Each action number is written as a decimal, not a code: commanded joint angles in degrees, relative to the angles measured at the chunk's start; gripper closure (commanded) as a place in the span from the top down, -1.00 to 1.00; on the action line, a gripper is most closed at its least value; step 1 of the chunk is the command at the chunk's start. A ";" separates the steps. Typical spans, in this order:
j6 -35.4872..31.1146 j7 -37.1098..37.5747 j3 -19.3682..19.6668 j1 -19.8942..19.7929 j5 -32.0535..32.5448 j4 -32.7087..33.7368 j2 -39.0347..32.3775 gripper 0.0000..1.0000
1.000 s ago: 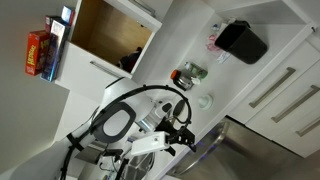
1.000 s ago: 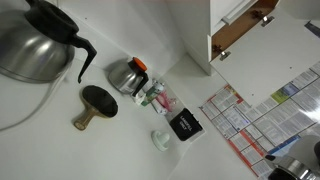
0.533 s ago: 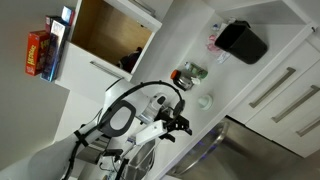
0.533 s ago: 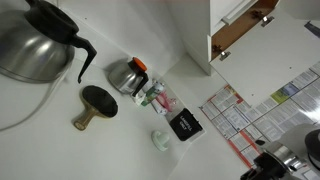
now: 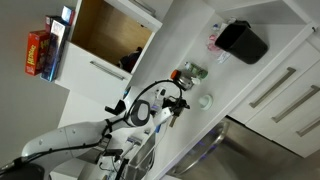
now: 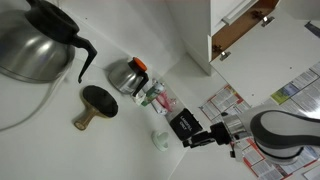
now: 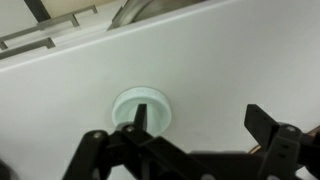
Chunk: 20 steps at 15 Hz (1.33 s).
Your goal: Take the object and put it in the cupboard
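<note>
The pale whitish-green lid has in its middle the round knob (image 7: pixel 150 113), which my gripper needs to go to next and close on.
The object (image 7: pixel 141 108) is a small round pale whitish-green lid-like item lying on the white counter; it also shows in both exterior views (image 5: pixel 204 100) (image 6: pixel 160 140). My gripper (image 7: pixel 198 122) is open and empty above the counter, one fingertip over the object's edge, the other well to its side. In both exterior views the gripper (image 5: pixel 176 104) (image 6: pixel 197 137) is close beside the object, apart from it. The cupboard (image 5: pixel 110 30) is white with a brown wooden interior and stands open; it also shows in an exterior view (image 6: pixel 240 22).
Crumpled plastic wrappers (image 5: pixel 189 73) lie near the object. A black box (image 5: pixel 243 42) (image 6: pixel 184 125), a steel kettle (image 6: pixel 127 74), a large steel pot (image 6: pixel 35 40) and a dark round wooden item (image 6: pixel 95 103) are on the counter. White drawers with bar handles (image 5: pixel 280 85) are nearby.
My arm has moved in over the counter toward the object; the gripper is now close beside it. The object and other items have not moved.
</note>
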State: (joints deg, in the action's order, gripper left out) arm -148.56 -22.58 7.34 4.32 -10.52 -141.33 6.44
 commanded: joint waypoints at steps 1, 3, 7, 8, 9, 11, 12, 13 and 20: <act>-7.84 5.28 -2.70 -1.54 0.74 7.62 -10.82 1.00; -10.57 9.51 -3.35 -2.37 3.56 11.15 -15.11 1.00; -10.64 18.87 -1.64 -2.42 12.35 17.52 -21.88 1.00; -9.51 21.04 -1.05 -2.28 14.07 18.94 -23.10 1.00; -8.63 22.41 -0.73 -2.25 15.16 20.11 -24.15 1.00; -6.72 24.12 -0.52 -2.34 16.32 21.95 -25.94 1.00; -5.67 24.46 -0.49 -2.38 16.65 22.72 -26.63 1.00; -4.77 24.80 -0.51 -2.36 16.80 23.33 -27.18 0.61; 1.51 28.60 0.05 -1.69 18.28 26.18 -28.08 -0.46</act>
State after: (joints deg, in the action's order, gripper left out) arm -151.15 2.55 6.74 2.10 5.69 -117.10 -21.51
